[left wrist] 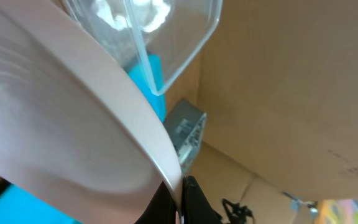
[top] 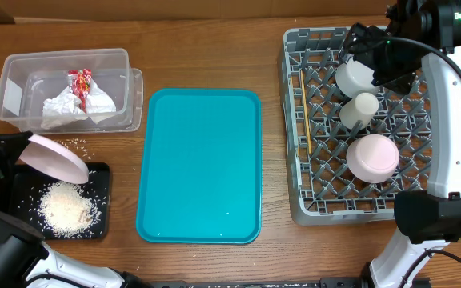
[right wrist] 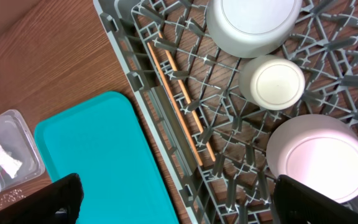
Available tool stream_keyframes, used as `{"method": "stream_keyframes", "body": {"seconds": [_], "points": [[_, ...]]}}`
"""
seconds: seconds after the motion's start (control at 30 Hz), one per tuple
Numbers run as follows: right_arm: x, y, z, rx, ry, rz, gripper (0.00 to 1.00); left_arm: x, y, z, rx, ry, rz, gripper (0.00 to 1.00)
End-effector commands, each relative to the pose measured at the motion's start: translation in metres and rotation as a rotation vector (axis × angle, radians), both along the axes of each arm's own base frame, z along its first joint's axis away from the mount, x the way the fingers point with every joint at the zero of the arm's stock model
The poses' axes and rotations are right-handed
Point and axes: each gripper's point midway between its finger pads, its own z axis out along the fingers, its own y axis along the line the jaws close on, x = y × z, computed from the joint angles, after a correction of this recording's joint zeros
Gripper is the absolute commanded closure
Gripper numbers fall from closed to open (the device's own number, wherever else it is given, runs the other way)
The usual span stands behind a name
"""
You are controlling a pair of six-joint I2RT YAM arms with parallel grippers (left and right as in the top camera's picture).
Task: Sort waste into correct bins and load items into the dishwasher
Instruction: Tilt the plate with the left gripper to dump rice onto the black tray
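Next, my left gripper lets go of the pale-pink plate, which will set it free in the middle of the bare teal serving tray (top: 204, 166).
My left gripper (left wrist: 180, 205) is shut on the rim of a pale-pink plate (top: 53, 157), held tilted over the black tray (top: 16, 186), where a heap of rice (top: 68, 210) lies. A few grains lie on the table by the clear tub (top: 10, 88), which holds a crumpled napkin (top: 74, 109) and a red-and-white wrapper (top: 80, 82). The grey dish rack (top: 310, 192) holds a white bowl (top: 354, 76), a white cup (top: 360, 109), a pink bowl (top: 373, 156) and chopsticks (right wrist: 179, 96). My right gripper (right wrist: 179, 202) is open and empty above the rack's left edge.
The teal serving tray (top: 200, 164) lies bare between the bins and the rack. The right arm's white body (top: 458, 120) stands along the rack's right side. Cardboard boxes line the table's far edge.
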Motion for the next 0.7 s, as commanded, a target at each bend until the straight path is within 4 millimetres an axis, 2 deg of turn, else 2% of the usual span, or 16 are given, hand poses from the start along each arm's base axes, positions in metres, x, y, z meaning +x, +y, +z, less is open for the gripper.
{"method": "stream_keyframes", "body": {"seconds": [0.0,0.17,0.2,0.27,0.33,0.47,0.57,0.67], "points": [[0.001,-0.001,0.008,0.008,-0.026,-0.006,0.00,0.005,0.002,0.017,0.011,-0.078,0.010,0.96],[0.001,-0.001,0.008,0.007,-0.026,-0.006,0.00,0.001,0.006,0.013,0.018,-0.045,0.020,0.96],[0.001,-0.001,0.008,0.008,-0.026,-0.006,0.00,-0.005,-0.002,0.017,-0.025,-0.031,0.013,0.96],[0.001,-0.001,0.008,0.008,-0.026,-0.006,0.00,-0.005,-0.002,0.022,0.001,-0.088,-0.007,0.96],[0.001,-0.001,0.008,0.007,-0.027,-0.006,0.00,-0.011,0.000,0.013,0.008,-0.019,-0.002,0.96],[0.001,-0.001,0.008,0.007,-0.026,-0.006,0.00,-0.015,0.002,0.011,0.032,0.000,-0.003,0.96],[0.001,-0.001,0.008,0.008,-0.026,-0.006,0.00,-0.018,0.000,0.014,0.025,0.009,-0.003,0.96],[0.001,-0.001,0.008,0.007,-0.027,-0.006,0.00,-0.019,-0.009,0.029,0.060,-0.010,-0.008,0.96]]}}
